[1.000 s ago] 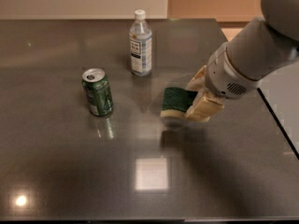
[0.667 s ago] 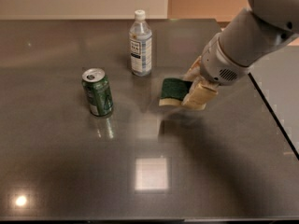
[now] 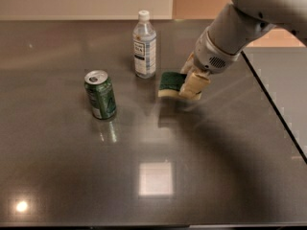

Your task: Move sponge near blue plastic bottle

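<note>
Next, my gripper releases the sponge on the tabletop (image 3: 168, 78) by the plastic bottle's base, away from the green can. The sponge is held just above the tabletop now.
The sponge (image 3: 170, 84), dark green on top with a pale yellow layer below, is held just above the dark tabletop, right of the clear plastic bottle (image 3: 144, 45). The bottle stands upright with a white cap and a white-and-blue label. My gripper (image 3: 188, 80) reaches in from the upper right and is shut on the sponge's right end, its pale fingers (image 3: 194, 85) on either side of it. A small gap lies between the sponge and the bottle.
A green drink can (image 3: 100, 94) stands upright left of the sponge, in front of the bottle. The dark table (image 3: 153, 176) ends in an edge running down the right side. A light glare patch lies on the table's near middle.
My gripper has carried the sponge up and to the left, from the table's middle right to close beside the bottle. The bottle and can have not moved.
</note>
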### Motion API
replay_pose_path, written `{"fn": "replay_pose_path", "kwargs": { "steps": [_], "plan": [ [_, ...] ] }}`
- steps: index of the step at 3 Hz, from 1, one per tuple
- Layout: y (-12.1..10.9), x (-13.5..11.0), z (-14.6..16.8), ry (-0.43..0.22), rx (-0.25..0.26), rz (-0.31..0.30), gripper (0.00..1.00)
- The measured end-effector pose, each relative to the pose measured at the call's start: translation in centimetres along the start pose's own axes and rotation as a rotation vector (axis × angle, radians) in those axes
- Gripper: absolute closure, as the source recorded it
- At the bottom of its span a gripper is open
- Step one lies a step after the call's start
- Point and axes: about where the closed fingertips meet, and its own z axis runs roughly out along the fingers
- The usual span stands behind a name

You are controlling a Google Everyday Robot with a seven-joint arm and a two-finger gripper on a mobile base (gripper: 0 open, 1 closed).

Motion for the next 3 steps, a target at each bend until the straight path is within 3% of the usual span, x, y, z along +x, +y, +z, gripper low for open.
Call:
{"fn": "replay_pose_path", "kwargs": {
  "steps": [3],
  "plan": [
    [-4.2, -1.1, 3.1, 0.014, -0.012, 0.031, 1.00]
  ]
}}
